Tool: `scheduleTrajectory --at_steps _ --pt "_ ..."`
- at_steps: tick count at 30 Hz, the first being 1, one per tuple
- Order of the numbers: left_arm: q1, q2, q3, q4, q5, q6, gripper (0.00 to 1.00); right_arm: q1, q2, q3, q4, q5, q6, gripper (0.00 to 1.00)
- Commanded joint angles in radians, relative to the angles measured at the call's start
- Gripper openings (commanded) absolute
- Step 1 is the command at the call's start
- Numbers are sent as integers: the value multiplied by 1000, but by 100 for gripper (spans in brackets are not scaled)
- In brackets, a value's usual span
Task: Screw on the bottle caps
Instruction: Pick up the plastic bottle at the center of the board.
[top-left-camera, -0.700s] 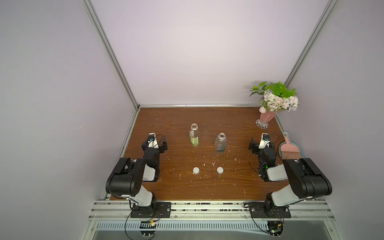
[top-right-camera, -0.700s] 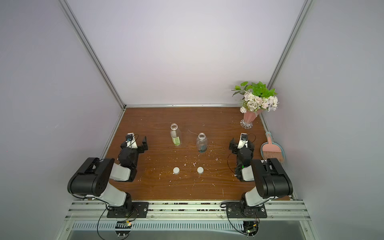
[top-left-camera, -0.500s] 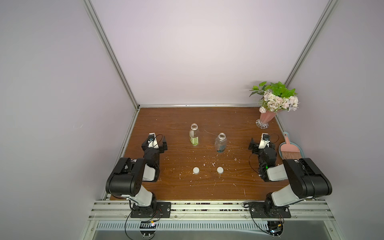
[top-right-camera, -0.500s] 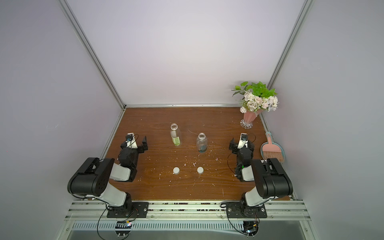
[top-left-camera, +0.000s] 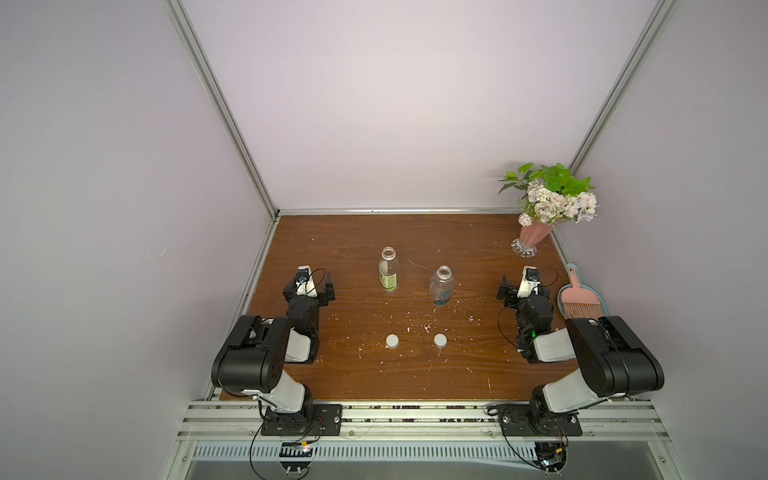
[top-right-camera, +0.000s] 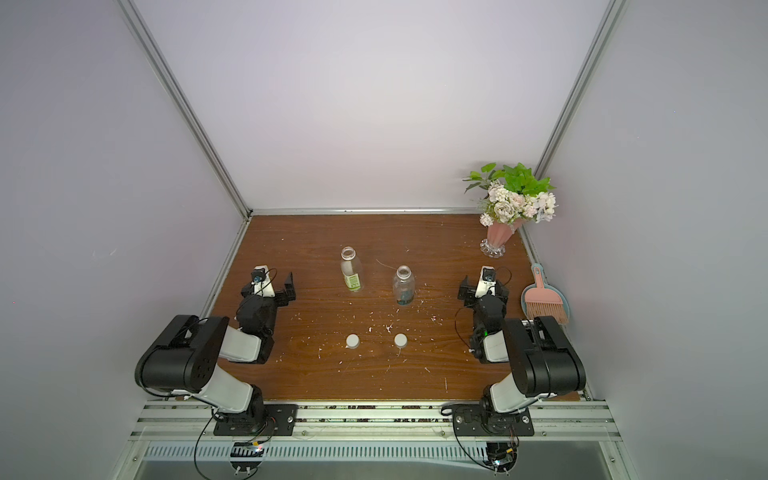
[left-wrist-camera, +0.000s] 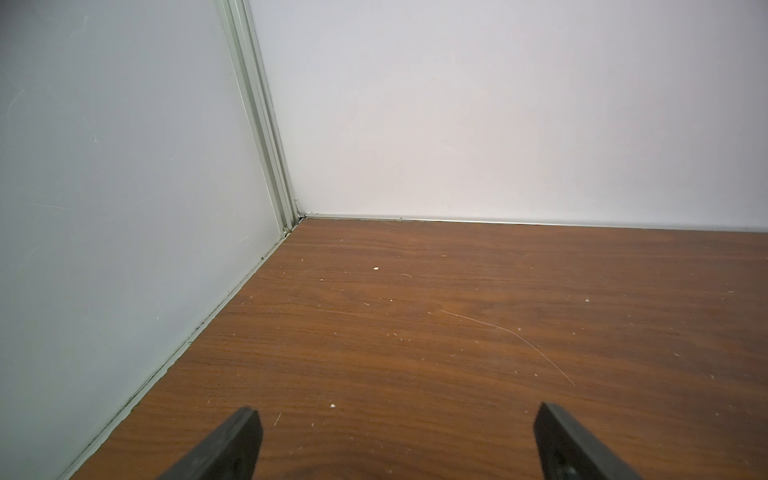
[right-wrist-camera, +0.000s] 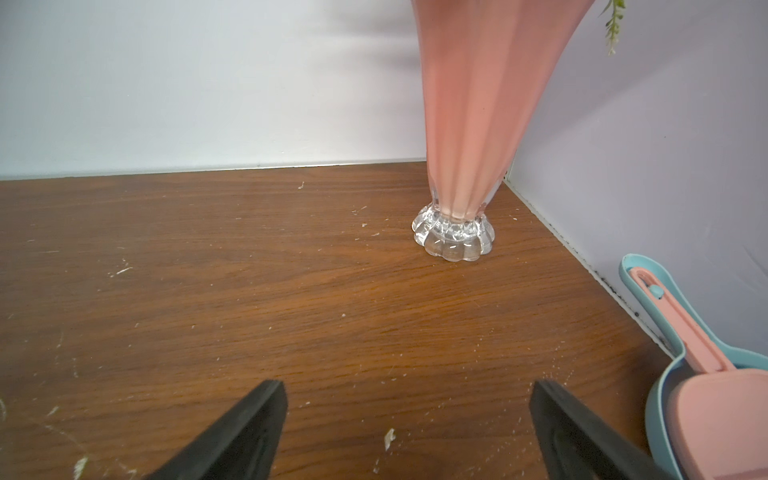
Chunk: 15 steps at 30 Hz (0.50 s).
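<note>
The right gripper should next move to the nearly bare bottle's neck (top-left-camera: 443, 278), just below its opening, and close there, leaving the bottle with the yellow-green label standing.
Two uncapped clear bottles stand upright mid-table in both top views: one with a yellow-green label (top-left-camera: 389, 274) (top-right-camera: 351, 274), and to its right a nearly bare one (top-left-camera: 441, 286) (top-right-camera: 403, 286). Nearer the front edge two white bottle caps (top-left-camera: 392, 340) (top-left-camera: 440, 340) lie flat side by side, apart from the bottles. My left gripper (top-left-camera: 309, 286) (left-wrist-camera: 397, 415) is held above the table by the left wall, open and empty. Over by the right wall my right gripper (top-left-camera: 523, 289) (right-wrist-camera: 407, 390) is also open with nothing in it. Neither wrist view shows a bottle or a cap.
A pink flower vase (top-left-camera: 532, 237) (right-wrist-camera: 469, 124) stands in the back right corner, just ahead of the right gripper. A pink brush in a blue dustpan (top-left-camera: 582, 299) (right-wrist-camera: 706, 395) lies along the right wall. White crumbs dot the wooden table (top-left-camera: 353, 374).
</note>
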Motion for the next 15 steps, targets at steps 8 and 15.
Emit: scheduleTrajectory --at_steps 8,15 --pt "9 -10 0 -1 14 8 99 -4 -24 2 28 -3 -14 99" --pt "14 -15 -6 0 23 7 99 -7 -29 -3 40 -2 -17 98"
